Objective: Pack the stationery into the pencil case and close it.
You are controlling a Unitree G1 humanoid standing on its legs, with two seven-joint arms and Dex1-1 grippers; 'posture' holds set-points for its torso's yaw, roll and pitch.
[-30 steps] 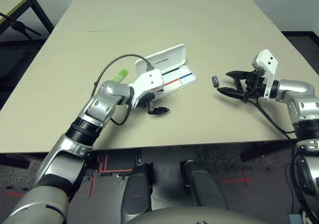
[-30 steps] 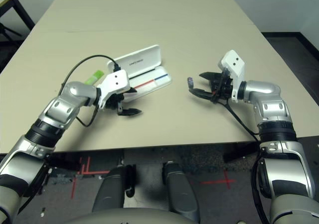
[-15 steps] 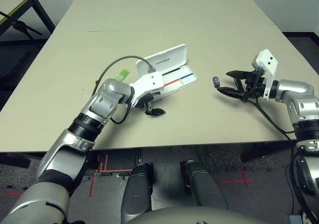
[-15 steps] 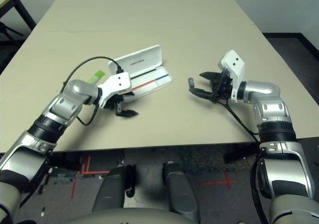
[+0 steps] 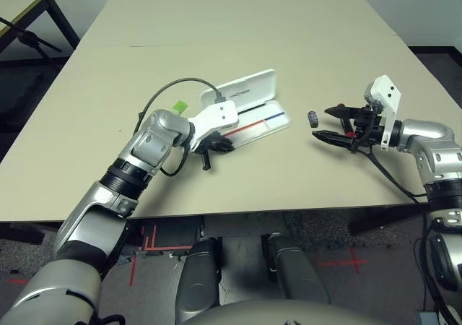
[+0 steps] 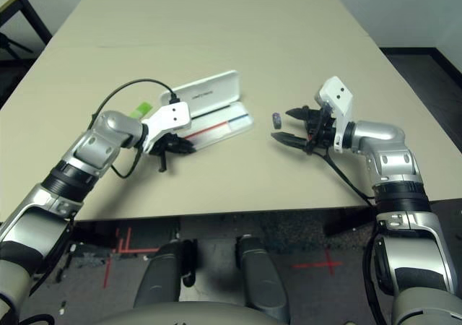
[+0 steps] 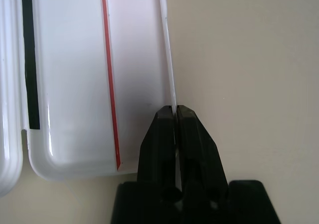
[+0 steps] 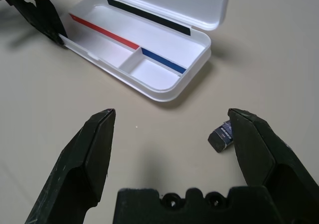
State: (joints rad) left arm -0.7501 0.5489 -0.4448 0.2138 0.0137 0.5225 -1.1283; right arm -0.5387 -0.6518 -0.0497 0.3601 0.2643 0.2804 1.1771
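Note:
Next, I need to grab the body of the black marker (image 5: pixel 345 121) near its red cap with my right gripper, backing away from the tiny dark block.
The white pencil case (image 5: pixel 249 92) lies open in the middle of the table, its lid tipped back and a red-and-blue line in its tray (image 8: pixel 149 59). My left gripper (image 7: pixel 175 115) is shut on the thin front rim of the tray (image 7: pixel 75 84) at its left end. A light-green stick (image 5: pixel 177 108) lies behind my left wrist, partly hidden. A tiny dark block (image 5: pixel 312 116) rests on the table just right of the case. My right gripper (image 5: pixel 323 123) hovers open beside that block (image 8: pixel 223 134), which sits near one finger (image 8: pixel 254 144).
The beige table (image 5: pixel 238 29) stretches far back, with a seam across it. Its front edge (image 5: pixel 274 211) runs just below both grippers. A black cable (image 5: pixel 162 94) loops over my left wrist. A second table (image 5: pixel 22 0) stands at far left.
My left gripper has moved in to the case's front rim and shut on it. The case has shifted slightly. The right gripper stays open, having dropped a little.

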